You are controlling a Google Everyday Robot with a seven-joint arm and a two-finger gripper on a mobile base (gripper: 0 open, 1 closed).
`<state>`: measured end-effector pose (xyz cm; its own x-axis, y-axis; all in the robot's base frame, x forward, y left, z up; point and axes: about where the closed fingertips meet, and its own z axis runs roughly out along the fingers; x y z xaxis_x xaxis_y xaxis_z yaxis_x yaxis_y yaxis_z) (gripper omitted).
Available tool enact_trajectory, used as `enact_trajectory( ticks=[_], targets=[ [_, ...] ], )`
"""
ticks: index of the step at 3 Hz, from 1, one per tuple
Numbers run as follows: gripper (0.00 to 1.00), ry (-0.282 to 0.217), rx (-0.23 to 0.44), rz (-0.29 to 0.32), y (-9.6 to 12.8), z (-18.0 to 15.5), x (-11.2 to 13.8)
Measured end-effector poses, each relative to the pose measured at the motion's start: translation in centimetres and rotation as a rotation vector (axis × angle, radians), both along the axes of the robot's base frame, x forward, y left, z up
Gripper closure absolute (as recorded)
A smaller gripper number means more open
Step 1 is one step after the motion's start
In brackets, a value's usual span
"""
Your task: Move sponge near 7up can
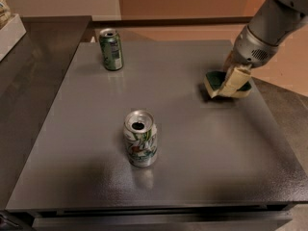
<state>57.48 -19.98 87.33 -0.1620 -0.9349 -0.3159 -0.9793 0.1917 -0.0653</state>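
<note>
My gripper will let go of the sponge on the grey tabletop (193,138) close beside the 7up can, on the side facing my gripper.
The sponge (214,81), dark green on top over pale yellow foam, is at the right side of the grey tabletop (183,143). My gripper (234,82) comes down from the upper right, and its pale fingers (235,79) are closed on the sponge's right part, hiding it. The sponge looks slightly tilted, at or just above the surface. The 7up can (140,139), silvery-white with green streaks and a red mark, stands upright in the middle front, well to the left of the sponge and nearer the camera.
A darker all-green can (111,49) stands upright at the back left of the table. A white box (8,32) sits on the dark counter at the far left. The table's right edge is close to the sponge.
</note>
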Motion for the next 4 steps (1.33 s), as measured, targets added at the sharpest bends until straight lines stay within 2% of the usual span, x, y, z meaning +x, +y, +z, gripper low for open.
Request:
enact_trajectory(
  ticks=[2, 4],
  targets=[
    [1.00, 0.008, -0.014, 0.126, 3.5, 0.8, -6.9],
    [1.00, 0.039, -0.021, 0.218, 6.7, -0.3, -12.6]
  ],
)
